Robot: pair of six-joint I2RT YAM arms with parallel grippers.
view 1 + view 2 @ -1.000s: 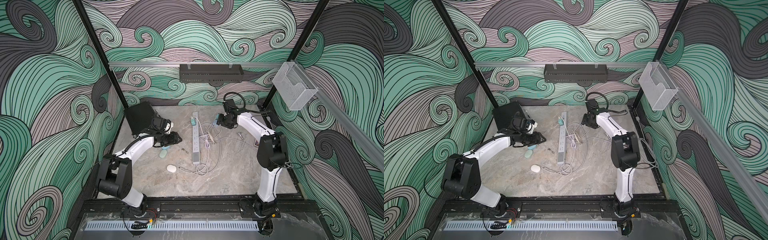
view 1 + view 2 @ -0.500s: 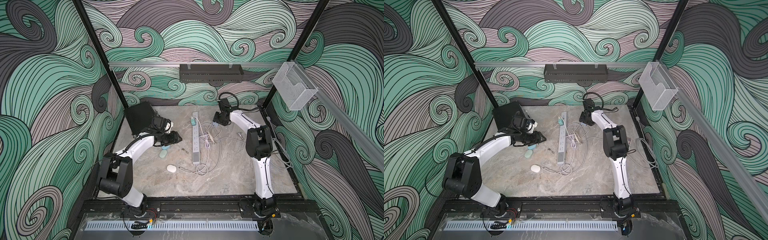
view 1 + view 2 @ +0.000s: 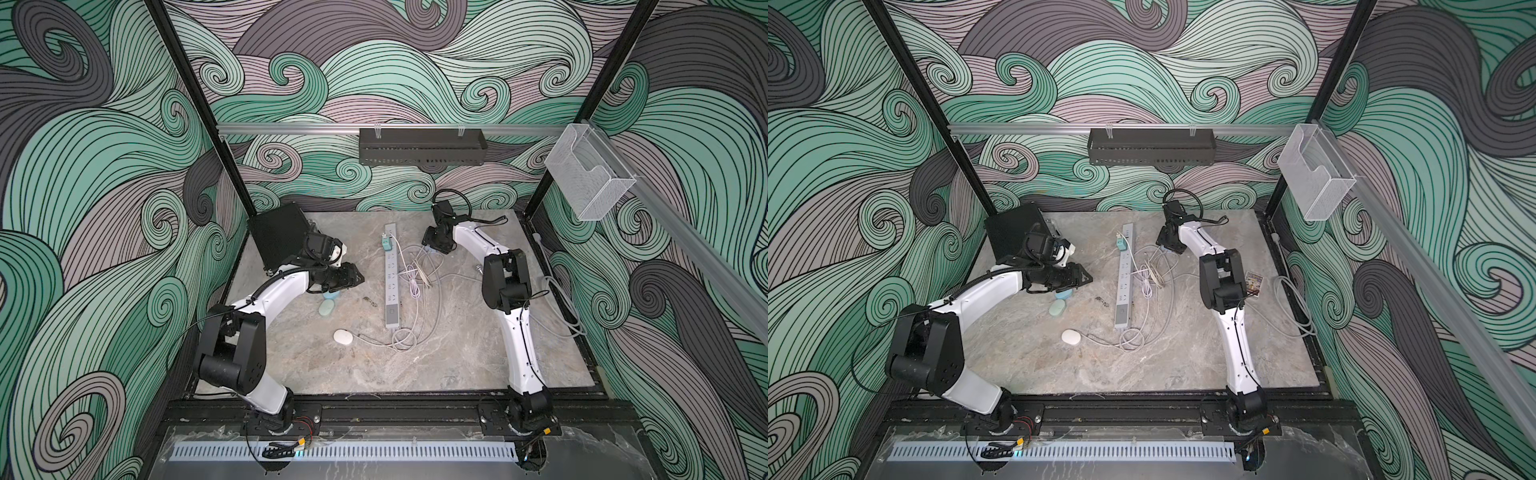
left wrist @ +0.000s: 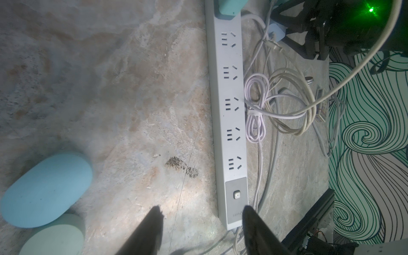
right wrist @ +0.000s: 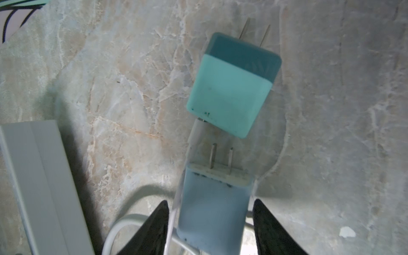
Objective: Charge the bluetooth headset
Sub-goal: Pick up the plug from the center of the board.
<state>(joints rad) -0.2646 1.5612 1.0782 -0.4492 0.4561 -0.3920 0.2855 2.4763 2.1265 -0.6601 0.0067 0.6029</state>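
The blue plug's pins lie level but the strip's sockets face up, so my right gripper should give my left gripper the plug and retake its cable end [image 5: 206, 250].
Three rounded things lie on the marble table: a blue one [image 3: 331, 295] [image 4: 47, 189], a green one [image 3: 327, 307] [image 4: 55, 236] and a white one [image 3: 343, 336] with a cable beside it. My left gripper [image 3: 353, 277] [image 4: 202, 212] hovers open and empty between the blue rounded thing and the white power strip [image 3: 390, 282] [image 4: 229, 114]. My right gripper [image 3: 434, 249] [image 5: 209, 212] stands open astride a blue charger plug [image 5: 213, 205], with a gap on each side. A teal charger plug [image 5: 231, 86] lies just beyond it.
Another teal plug [image 3: 387, 244] sits in the strip's far end. Loose coiled cables [image 3: 415, 270] lie right of the strip. A black box [image 3: 278, 239] stands at the back left, a small card [image 3: 1254, 284] and a grey cable [image 3: 557, 299] at the right.
My right arm's elbow has swung inward to the left, and its gripper has shifted slightly left over the blue plug. The left arm has not moved.
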